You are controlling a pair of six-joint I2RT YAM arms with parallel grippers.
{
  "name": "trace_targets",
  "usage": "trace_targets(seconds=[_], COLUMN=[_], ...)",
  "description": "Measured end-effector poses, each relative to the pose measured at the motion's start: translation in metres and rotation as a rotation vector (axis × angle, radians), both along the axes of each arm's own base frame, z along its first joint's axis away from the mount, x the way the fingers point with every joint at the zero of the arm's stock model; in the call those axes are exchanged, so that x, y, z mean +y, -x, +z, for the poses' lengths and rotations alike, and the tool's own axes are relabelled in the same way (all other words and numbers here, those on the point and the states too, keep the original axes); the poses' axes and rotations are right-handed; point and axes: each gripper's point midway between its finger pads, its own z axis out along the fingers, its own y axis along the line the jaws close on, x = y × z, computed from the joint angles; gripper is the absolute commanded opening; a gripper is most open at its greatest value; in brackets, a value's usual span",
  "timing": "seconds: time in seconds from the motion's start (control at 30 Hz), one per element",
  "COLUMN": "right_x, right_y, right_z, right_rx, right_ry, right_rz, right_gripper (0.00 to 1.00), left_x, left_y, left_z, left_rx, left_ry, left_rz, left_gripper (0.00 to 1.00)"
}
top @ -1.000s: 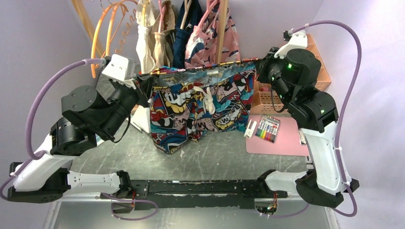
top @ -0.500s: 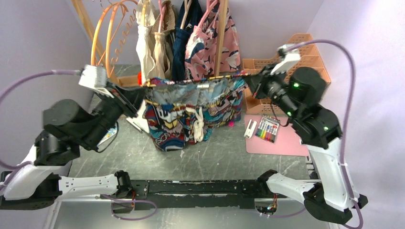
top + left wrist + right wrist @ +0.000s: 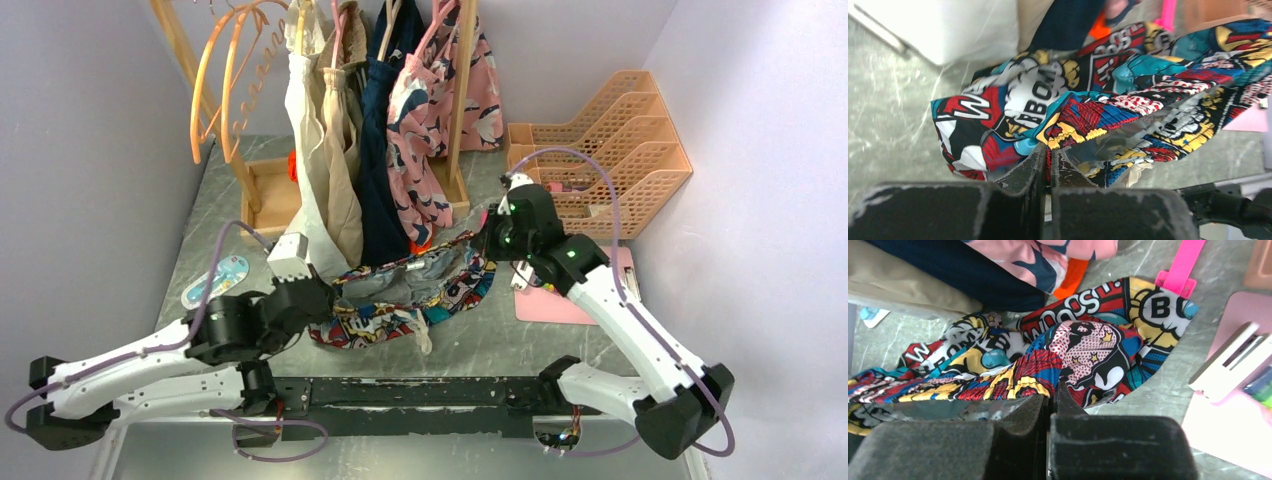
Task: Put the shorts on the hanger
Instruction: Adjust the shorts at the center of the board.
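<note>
I have the waistband's red-and-blue part pinched in my right gripper, short of the waistband's dotted end (image 3: pixel 1064 342), so next I open it and take the dotted end before lifting.
The comic-print shorts (image 3: pixel 420 300) lie slack and crumpled low over the table, strung between my two grippers. My left gripper (image 3: pixel 325 292) is shut on the left end of the waistband, and red-and-yellow elastic shows pinched between its fingers (image 3: pixel 1050 155). My right gripper (image 3: pixel 488 238) is shut on the right end of the waistband (image 3: pixel 1052 390). The shorts (image 3: pixel 1083 95) (image 3: pixel 1068 345) fill both wrist views. Slim orange-tan hangers (image 3: pixel 205 85) hang on the wooden stand at the back left, well apart from the shorts; I cannot tell which one is the task's hanger.
A beige garment (image 3: pixel 320 150), a navy one (image 3: pixel 385 170) and a pink floral one (image 3: pixel 430 110) hang on the rack just behind the shorts. Orange letter trays (image 3: pixel 610 130) stand at the back right. A pink mat (image 3: pixel 585 305) lies under the right arm. A pink strip (image 3: pixel 1182 265) lies on the table.
Both arms have come down from holding the shorts stretched high in front of the rack. The shorts now sag onto the table, still gripped at both ends.
</note>
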Motion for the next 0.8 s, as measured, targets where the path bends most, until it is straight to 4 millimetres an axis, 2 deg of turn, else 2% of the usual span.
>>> trace_targets(seconds=[0.23,0.27,0.4,0.5,0.67,0.8], right_x=[0.015,0.016,0.020,0.018,0.012,0.008], right_y=[-0.017,-0.019,-0.022,-0.021,-0.014,0.000], right_z=[-0.074,-0.082,-0.110,-0.114,-0.106,-0.107], right_rx=[0.140,0.156,0.211,0.212,0.178,0.175], right_ry=[-0.006,-0.002,0.008,0.005,-0.013,-0.034], right_rz=[-0.066,-0.071,-0.092,-0.101,-0.103,-0.090], right_gripper=[0.00,0.02,0.34,0.45,0.51,0.54], left_x=[0.004,0.005,0.008,0.011,0.012,0.012], left_y=[0.002,0.002,0.003,0.004,0.003,0.002], left_z=[-0.071,-0.079,-0.104,-0.116,-0.123,-0.125], left_rx=[0.154,0.168,0.210,0.230,0.238,0.238], left_ry=[-0.011,-0.014,-0.017,-0.016,-0.009,-0.016], left_rz=[0.190,0.212,0.289,0.332,0.366,0.372], left_gripper=[0.07,0.07,0.07,0.07,0.07,0.07])
